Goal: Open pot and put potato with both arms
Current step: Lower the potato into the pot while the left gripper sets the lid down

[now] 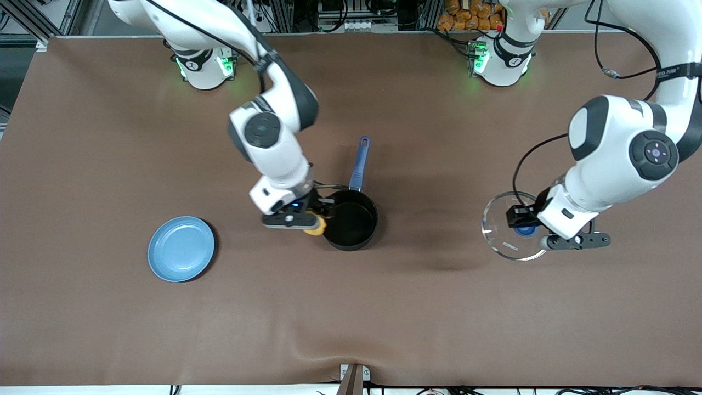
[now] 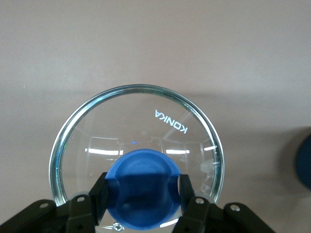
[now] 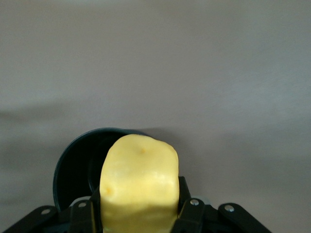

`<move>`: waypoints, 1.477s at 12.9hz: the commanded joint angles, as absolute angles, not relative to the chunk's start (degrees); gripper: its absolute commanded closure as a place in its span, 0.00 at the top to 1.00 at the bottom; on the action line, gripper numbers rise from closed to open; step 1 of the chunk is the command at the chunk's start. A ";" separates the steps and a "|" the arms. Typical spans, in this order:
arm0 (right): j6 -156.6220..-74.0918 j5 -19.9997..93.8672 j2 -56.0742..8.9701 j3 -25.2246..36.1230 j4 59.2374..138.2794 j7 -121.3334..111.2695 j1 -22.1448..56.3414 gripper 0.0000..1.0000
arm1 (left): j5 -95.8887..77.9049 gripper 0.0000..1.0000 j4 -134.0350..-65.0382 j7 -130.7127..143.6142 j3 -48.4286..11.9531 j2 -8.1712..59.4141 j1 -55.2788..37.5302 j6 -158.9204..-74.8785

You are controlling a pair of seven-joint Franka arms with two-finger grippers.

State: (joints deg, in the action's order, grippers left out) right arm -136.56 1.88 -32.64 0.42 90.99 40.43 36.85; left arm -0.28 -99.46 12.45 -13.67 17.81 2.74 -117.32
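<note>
Next, I lower the glass lid with my left gripper and release it onto the bare brown table straight (image 1: 511,228) beneath it.
The black pot (image 1: 351,220) stands open in the middle of the table, its blue handle (image 1: 358,163) pointing toward the robots' bases. My right gripper (image 1: 313,224) is shut on the yellow potato (image 1: 316,226) and holds it over the pot's rim on the side toward the right arm's end. In the right wrist view the potato (image 3: 139,182) fills the jaws with the pot (image 3: 80,167) below it. My left gripper (image 1: 527,229) is shut on the blue knob (image 2: 142,188) of the glass lid (image 1: 507,226), held high over the table toward the left arm's end.
A flat light-blue plate (image 1: 181,248) lies on the brown table toward the right arm's end, nearer to the front camera than the pot. The table's front edge has a small metal bracket (image 1: 354,377) at its middle.
</note>
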 commanded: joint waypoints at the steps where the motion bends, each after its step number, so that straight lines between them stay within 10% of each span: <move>1: -136.32 0.62 -37.78 1.32 85.44 43.41 38.93 0.00 | -1.58 0.00 -108.61 9.06 -14.41 14.86 5.35 -124.60; 10: -141.14 -1.23 -45.25 1.32 84.11 45.18 42.10 0.00 | -1.05 0.00 -125.33 0.09 -14.24 19.06 9.23 -152.38; 17: -144.58 -1.41 -49.30 1.41 82.71 47.37 42.89 0.00 | -0.97 0.00 -125.42 -0.88 -14.33 21.88 10.20 -154.33; 18: -144.58 -1.41 -49.31 1.32 82.62 47.37 42.89 0.09 | -0.97 0.00 -125.42 -0.88 -14.33 22.32 10.28 -154.60; 19: -144.58 -1.23 -49.31 1.32 82.62 47.46 42.54 0.58 | -0.97 0.00 -125.33 -1.05 -14.33 22.59 10.37 -154.69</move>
